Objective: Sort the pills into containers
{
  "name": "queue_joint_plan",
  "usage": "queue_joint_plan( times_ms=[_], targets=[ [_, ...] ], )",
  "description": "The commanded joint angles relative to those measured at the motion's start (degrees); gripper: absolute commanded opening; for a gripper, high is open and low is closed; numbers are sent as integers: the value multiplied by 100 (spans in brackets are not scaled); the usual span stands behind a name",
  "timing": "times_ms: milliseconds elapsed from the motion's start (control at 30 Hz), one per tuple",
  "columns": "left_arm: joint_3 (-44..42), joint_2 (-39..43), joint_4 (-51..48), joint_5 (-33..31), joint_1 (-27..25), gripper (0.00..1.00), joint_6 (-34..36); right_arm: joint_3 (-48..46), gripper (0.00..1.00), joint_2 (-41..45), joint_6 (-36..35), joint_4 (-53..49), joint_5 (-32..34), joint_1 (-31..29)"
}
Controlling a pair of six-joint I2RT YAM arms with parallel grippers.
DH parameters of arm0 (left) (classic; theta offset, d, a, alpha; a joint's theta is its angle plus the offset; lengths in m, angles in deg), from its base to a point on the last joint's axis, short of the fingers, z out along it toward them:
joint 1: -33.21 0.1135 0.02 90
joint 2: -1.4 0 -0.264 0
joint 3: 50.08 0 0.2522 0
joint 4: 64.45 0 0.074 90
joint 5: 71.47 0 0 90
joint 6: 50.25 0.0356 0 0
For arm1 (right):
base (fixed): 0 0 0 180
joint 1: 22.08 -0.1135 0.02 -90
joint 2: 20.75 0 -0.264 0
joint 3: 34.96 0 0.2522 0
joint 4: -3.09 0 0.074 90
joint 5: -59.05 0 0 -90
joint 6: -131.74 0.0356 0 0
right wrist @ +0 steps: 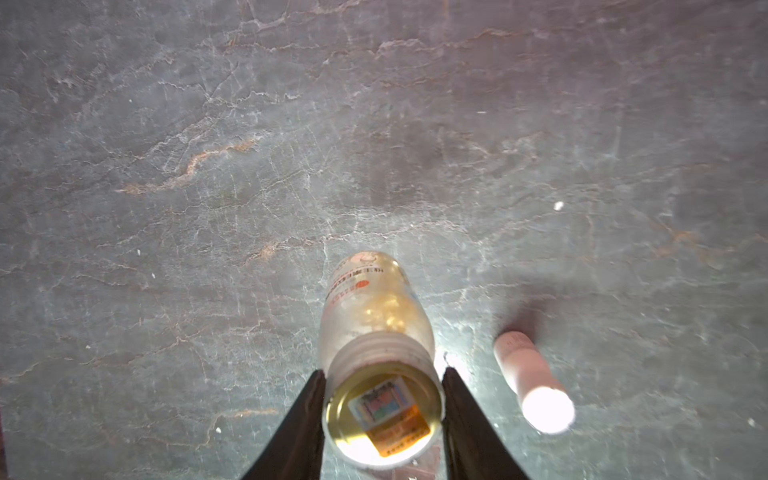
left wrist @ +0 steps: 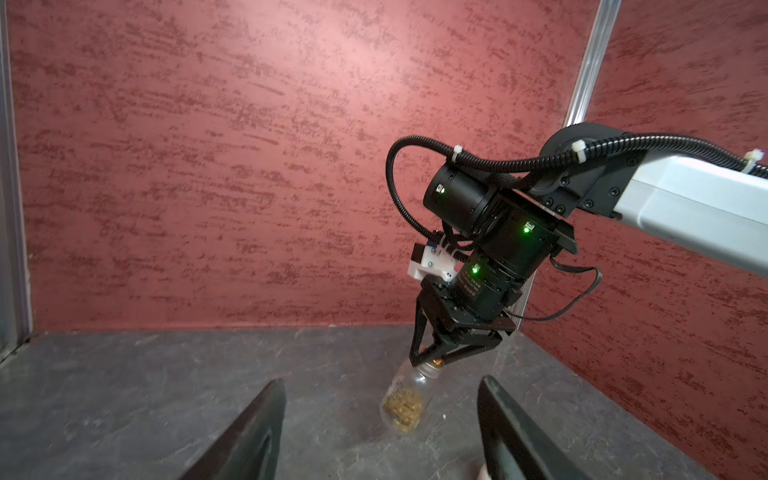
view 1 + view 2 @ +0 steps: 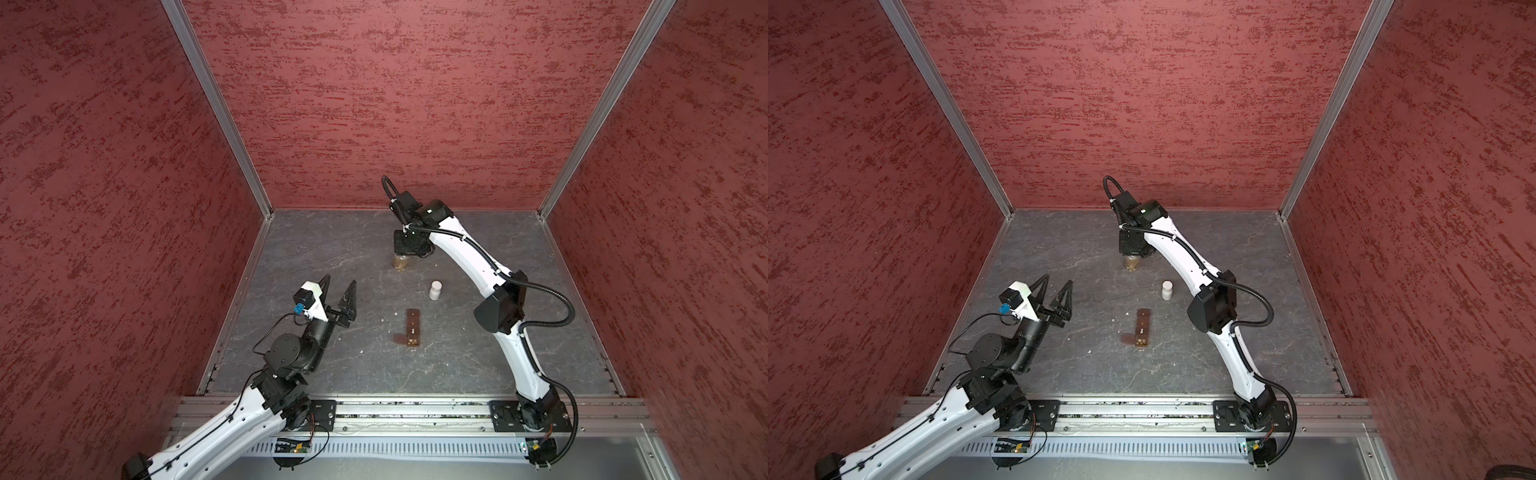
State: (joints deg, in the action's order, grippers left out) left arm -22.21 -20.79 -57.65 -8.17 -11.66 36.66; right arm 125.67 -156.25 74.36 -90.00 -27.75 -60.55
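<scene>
My right gripper has the clear bottle to set down. I should place it on the grey stone floor (image 3: 392,279) beyond the far end of the brown box.
The containers are cells in a long brown box (image 3: 413,328) (image 3: 1143,328) lying mid-floor. Pale bits that look like pills (image 3: 412,342) sit in its nearest cell. More tiny whitish pills (image 3: 1089,351) (image 1: 559,205) lie loose on the floor. My right gripper (image 1: 385,372) (image 3: 405,253) is shut on the neck of a capped clear bottle (image 1: 374,307) (image 2: 405,401) holding yellowish pills, tilted, its base at the floor near the back wall. My left gripper (image 2: 381,382) (image 3: 340,282) (image 3: 1057,281) hangs open and empty above the floor, left of the box.
A small white bottle (image 3: 435,289) (image 3: 1167,289) (image 1: 532,382) stands between the clear bottle and the brown box. Red walls enclose the grey stone floor (image 3: 478,353) on three sides. An aluminium rail (image 3: 415,409) runs along the front.
</scene>
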Motion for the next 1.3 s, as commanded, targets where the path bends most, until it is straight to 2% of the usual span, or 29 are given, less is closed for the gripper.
queue_joint_plan(
  times_ms=[0, 700, 1267],
  targets=[
    [-100, 204, -1139, -291, 87, 73, -614, 236, 22, -207, 143, -192, 143, -89],
    [-220, 192, -1300, -90, 280, 73, -934, 237, 28, -885, 315, 343, 358, -204],
    [-235, 105, -1343, 59, 385, 73, -965, 268, 45, -961, 350, 552, 212, -213]
  ],
)
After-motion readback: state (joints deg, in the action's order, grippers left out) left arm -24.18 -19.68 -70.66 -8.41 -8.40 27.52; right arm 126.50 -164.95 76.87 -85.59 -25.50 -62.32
